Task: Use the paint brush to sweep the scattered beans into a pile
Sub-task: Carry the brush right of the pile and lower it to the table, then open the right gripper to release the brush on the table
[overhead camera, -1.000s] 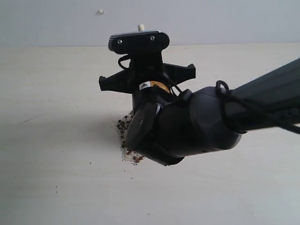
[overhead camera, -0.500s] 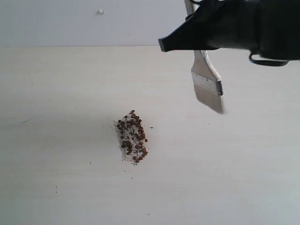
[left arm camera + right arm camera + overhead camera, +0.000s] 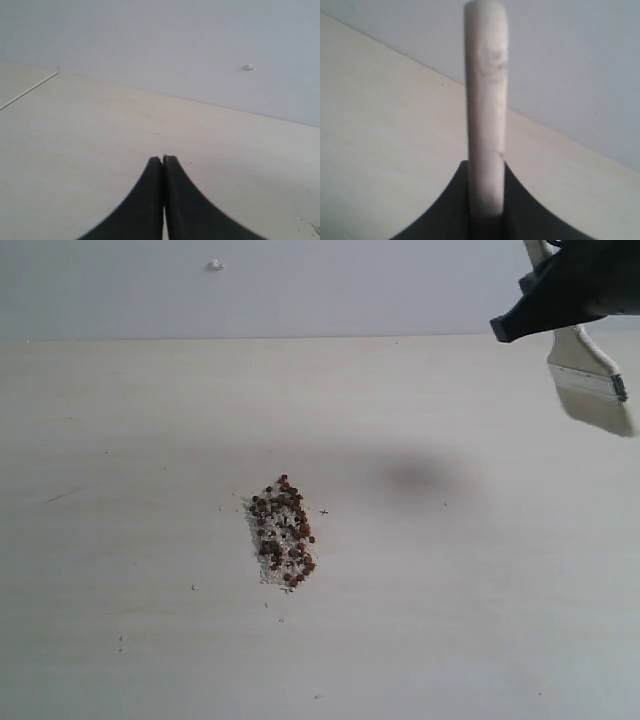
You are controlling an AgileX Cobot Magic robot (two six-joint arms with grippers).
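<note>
Next, my right hand releases the paint brush, still hanging well clear of the pile, by the bean pile, on the bare table before the arm's shadow (image 3: 464, 580).
The beans lie gathered with white grains in one small oblong pile (image 3: 282, 532) near the middle of the pale table (image 3: 120, 440). The paint brush (image 3: 590, 385) hangs in the air at the far upper right, cream bristles pointing down, well clear of the pile. My right gripper (image 3: 560, 300) is shut on its wooden handle. In the right wrist view the handle (image 3: 486, 100) stands straight up from between the jaws of the right gripper (image 3: 486, 172). My left gripper (image 3: 163, 159) is shut and empty over bare table, and it does not show in the exterior view.
A few stray grains (image 3: 323, 511) lie just beside the pile. The table meets a plain grey wall (image 3: 300, 290) at the back, which carries a small white knob (image 3: 214, 264), also the knob (image 3: 248, 67) in the left wrist view. The arm's shadow (image 3: 415, 475) falls right of the pile.
The right arm, which covered the pile a second ago, has lifted and swung to the upper right with the brush. The pile now shows fully and has not moved.
</note>
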